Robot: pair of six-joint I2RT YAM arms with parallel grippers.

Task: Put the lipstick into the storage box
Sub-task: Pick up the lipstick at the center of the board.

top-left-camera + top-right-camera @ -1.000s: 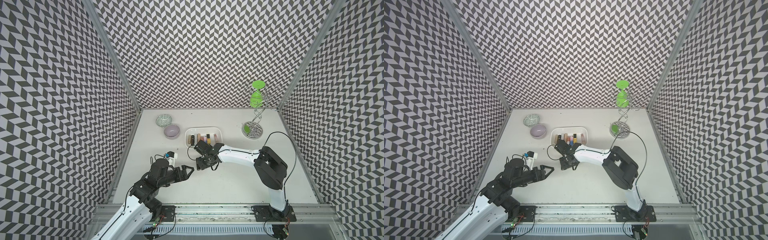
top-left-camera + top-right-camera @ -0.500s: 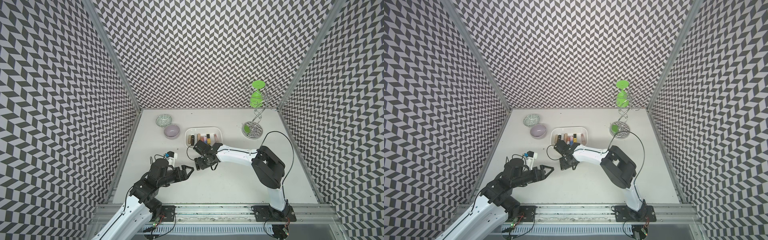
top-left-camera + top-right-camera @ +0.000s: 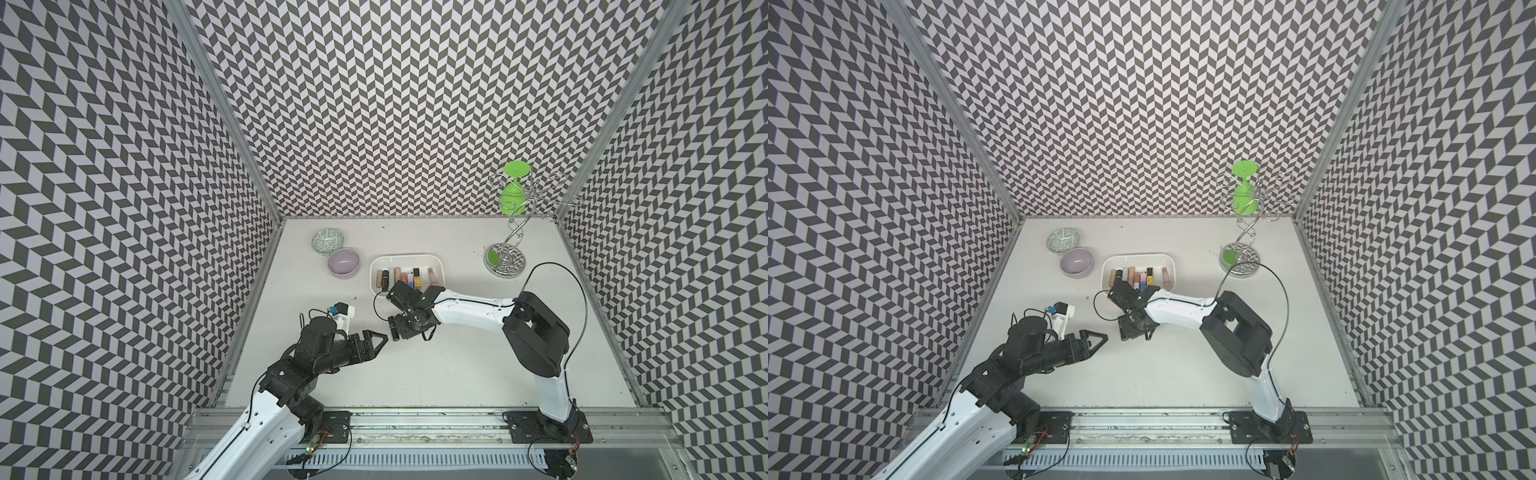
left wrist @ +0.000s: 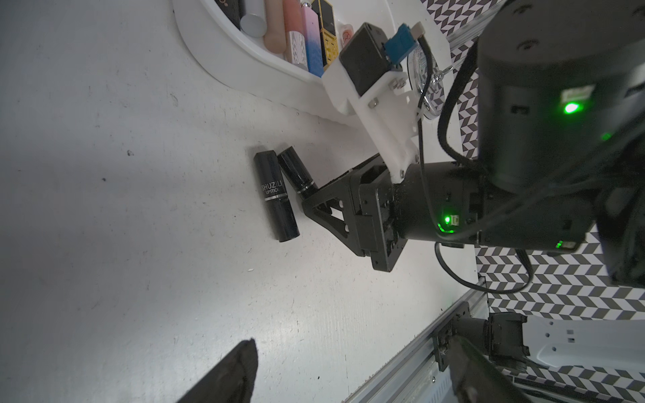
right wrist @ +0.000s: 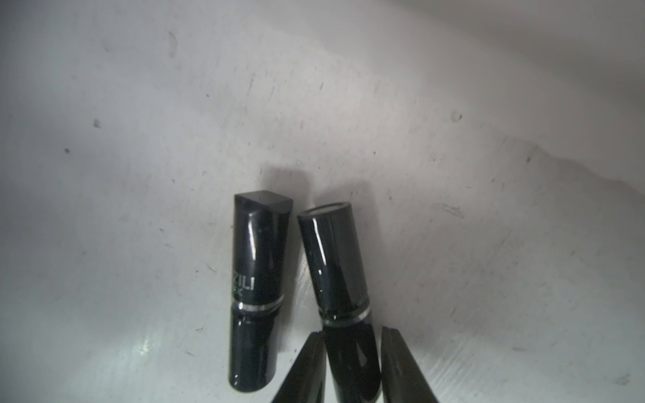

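My left gripper will grab next the loose end (image 3: 396,318) (image 4: 289,156) of the black lipstick that is in my right gripper, next to the lettered lipstick.
Two black lipsticks lie side by side on the white table, in front of the storage box (image 3: 405,257). The box is a shallow white tray holding several lipsticks in a row. My right gripper (image 5: 350,363) reaches in from the right. Its fingers (image 5: 307,363) are closed against both sides of the base of one lipstick (image 5: 335,261), which still rests on the table. The other lipstick (image 5: 258,279), with white lettering, lies free beside it. In the left wrist view the gripped lipstick (image 4: 296,171) angles away from the lettered one (image 4: 277,195). My left gripper (image 3: 376,343) hovers open and empty, just left of them.
A lilac bowl (image 3: 343,262) and a green-patterned bowl (image 3: 328,240) stand left of the box. A chrome wire stand (image 3: 505,262) with a green cup (image 3: 515,195) hanging on it is at the back right. Patterned walls enclose three sides.
The right gripper's jaws have narrowed onto the lipstick's base, and that arm has shifted slightly left. The left arm has not moved.
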